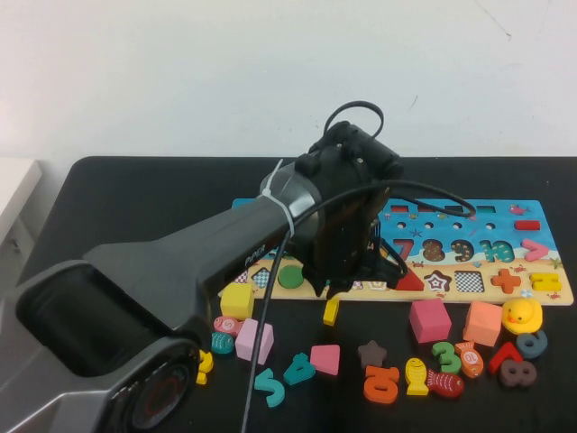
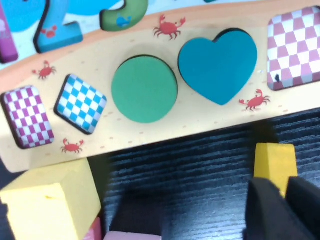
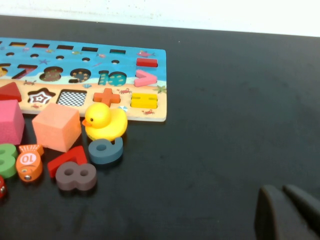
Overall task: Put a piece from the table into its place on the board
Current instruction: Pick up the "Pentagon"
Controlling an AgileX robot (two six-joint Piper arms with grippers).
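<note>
The yellow piece is on edge on the table by my left gripper, so next I lay it flat and hold it by its sides (image 2: 280,161) before I fit it into its hollow in the board.
The yellow piece (image 1: 331,311) stands on edge on the black table, just in front of the board's (image 1: 478,216) near edge. My left gripper (image 1: 330,296) reaches down from above and is almost shut right by it, not holding it. In the left wrist view the piece (image 2: 274,161) shows beyond the tips of the two black fingers of the left gripper (image 2: 285,187), below the board's sandy strip (image 2: 200,125). That strip holds a green circle (image 2: 144,89) and a teal heart (image 2: 218,64). The five-sided recess is hidden behind the left arm. My right gripper (image 3: 282,192) hovers shut over bare table, right of the board (image 3: 155,116).
Loose pieces lie in front of the board: a yellow cube (image 1: 237,300), pink blocks (image 1: 254,340), a magenta cube (image 1: 430,320), an orange cube (image 1: 482,323), a yellow duck (image 1: 521,316), and several numbers and fish. The table's left edge (image 1: 54,194) borders a white surface.
</note>
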